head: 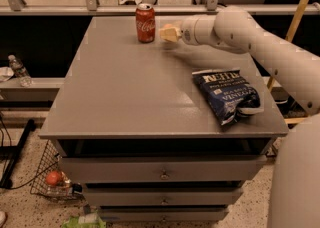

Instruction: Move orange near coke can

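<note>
The orange will be released on the grey table [154, 38], against the red coke can's near side facing my arm.
The red coke can [145, 22] stands upright near the far edge of the grey table [120, 87]. My gripper [170, 33] is just right of the can, a small gap away, low over the table top. It sits at the end of my white arm [240, 32], which reaches in from the right. No orange shows in this view; it is hidden or out of view.
A dark blue chip bag [227, 94] lies on the table's right side, near the front. Drawers sit below the table top. On the floor at left is a wire basket [37, 184] with a reddish round fruit [53, 178], and a water bottle [19, 69] stands on a ledge above.
</note>
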`<action>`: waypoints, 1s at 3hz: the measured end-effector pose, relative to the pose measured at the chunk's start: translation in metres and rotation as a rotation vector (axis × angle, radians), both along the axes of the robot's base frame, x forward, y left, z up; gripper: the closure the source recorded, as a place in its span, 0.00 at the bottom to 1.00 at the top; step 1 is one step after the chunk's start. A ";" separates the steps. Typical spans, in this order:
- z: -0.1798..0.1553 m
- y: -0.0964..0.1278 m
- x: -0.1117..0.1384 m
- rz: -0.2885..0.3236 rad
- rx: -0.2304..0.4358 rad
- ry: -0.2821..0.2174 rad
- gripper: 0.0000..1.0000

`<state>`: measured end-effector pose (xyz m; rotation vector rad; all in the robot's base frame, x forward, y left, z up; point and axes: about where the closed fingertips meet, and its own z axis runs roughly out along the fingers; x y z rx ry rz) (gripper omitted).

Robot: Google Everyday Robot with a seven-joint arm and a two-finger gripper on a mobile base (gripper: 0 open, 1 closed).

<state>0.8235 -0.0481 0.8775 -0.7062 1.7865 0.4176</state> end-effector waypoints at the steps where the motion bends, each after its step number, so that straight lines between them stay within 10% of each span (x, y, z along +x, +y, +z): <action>1: -0.001 0.014 0.007 0.041 0.015 -0.003 1.00; 3: -0.008 0.038 0.007 0.107 0.035 0.021 1.00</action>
